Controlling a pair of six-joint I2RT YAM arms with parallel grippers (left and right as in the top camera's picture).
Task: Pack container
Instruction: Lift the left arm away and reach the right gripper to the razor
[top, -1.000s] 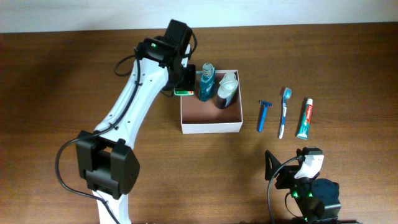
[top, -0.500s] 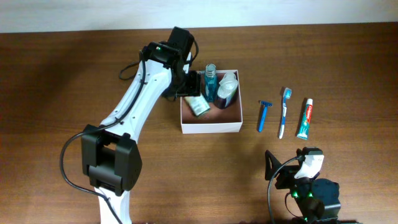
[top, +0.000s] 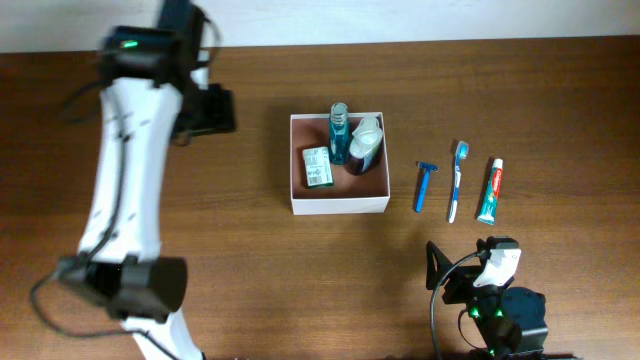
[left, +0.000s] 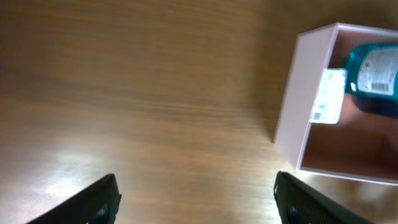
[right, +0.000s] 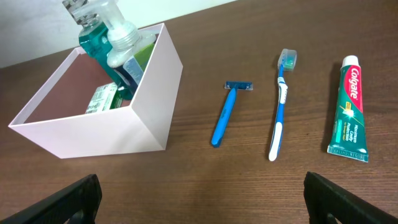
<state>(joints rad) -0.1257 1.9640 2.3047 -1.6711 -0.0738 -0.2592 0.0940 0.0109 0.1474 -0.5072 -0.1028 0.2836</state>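
Observation:
Next, I move my right gripper next to the middle of the blue razor's handle (top: 424, 186) (right: 228, 111), beside the toothbrush, and close it there.
The container (top: 340, 205), a white-walled square box with a pinkish-brown floor, stands mid-table. In it are a teal bottle (top: 338, 130), a white-capped bottle (top: 365, 146) and a green-white packet (top: 318, 167) lying flat. My left gripper (top: 214, 110) hangs over bare wood left of the box, open and empty (left: 199, 202); the box wall (left: 292, 106) shows at the right of its view. At the near edge sits my right gripper (top: 472, 272), open and empty (right: 202, 205), facing the razor and toothbrush (right: 93, 134).
To the right of the box lie a blue razor (top: 425, 186), a blue-white toothbrush (top: 456, 180) and a green toothpaste tube (top: 489, 190), side by side on the wood. The razor (right: 224, 115), toothbrush (right: 280, 106) and tube (right: 348, 106) also show in the right wrist view.
My left gripper let go of the green-white packet, which now lies in the container. The left arm then swung left, away from the box, with its jaws widening. The right arm is still.

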